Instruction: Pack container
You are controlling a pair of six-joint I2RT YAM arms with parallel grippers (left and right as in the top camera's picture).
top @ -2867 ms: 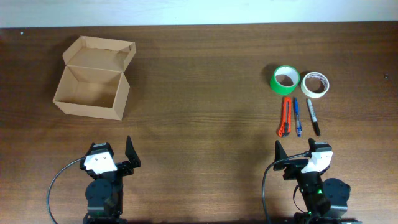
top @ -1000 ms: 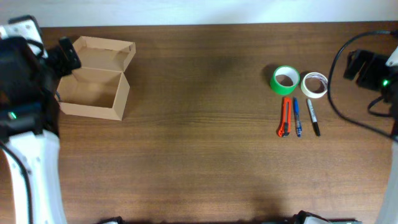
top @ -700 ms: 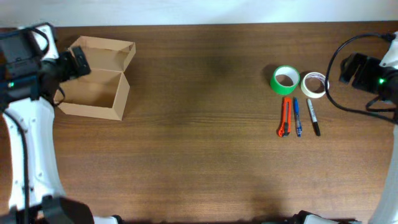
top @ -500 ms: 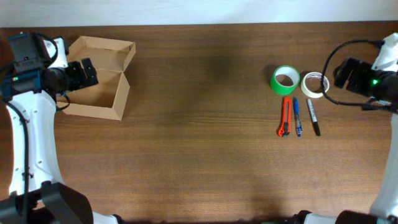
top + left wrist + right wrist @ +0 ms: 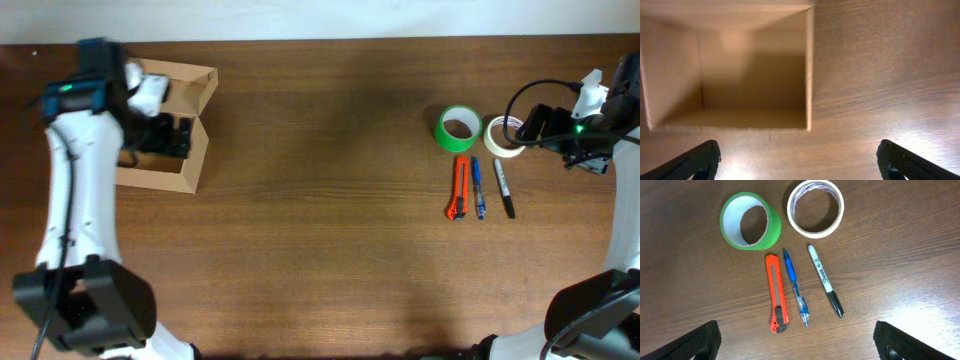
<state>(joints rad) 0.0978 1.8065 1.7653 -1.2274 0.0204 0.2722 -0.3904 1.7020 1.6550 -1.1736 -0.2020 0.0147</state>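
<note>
The robot's left gripper should close on the top edge of the cardboard box's side [image 5: 191, 154] [image 5: 809, 95] that faces the tape rolls.
The container [image 5: 190, 88] is an open tan cardboard box at the far left, its flap lid hinged back. My left gripper [image 5: 172, 135] hovers over it, open and empty. In the left wrist view the empty box interior [image 5: 750, 75] fills the upper left, beyond my open left gripper [image 5: 800, 167]. A green tape roll [image 5: 459, 128], a white tape roll [image 5: 503, 138], an orange cutter [image 5: 460, 188], a blue pen [image 5: 478, 188] and a black marker [image 5: 503, 188] lie at the right. My right gripper [image 5: 533, 124] is open beside the white roll.
The right wrist view shows the green roll [image 5: 750, 221], white roll [image 5: 816, 207], cutter [image 5: 776, 300], pen [image 5: 796, 287] and marker [image 5: 826, 281] on the brown wooden table [image 5: 320, 200], beyond my open right gripper [image 5: 797, 347].
My left arm has moved forward from beside the box to above it. My right arm has moved forward, close to the white tape roll. The objects have not moved.
</note>
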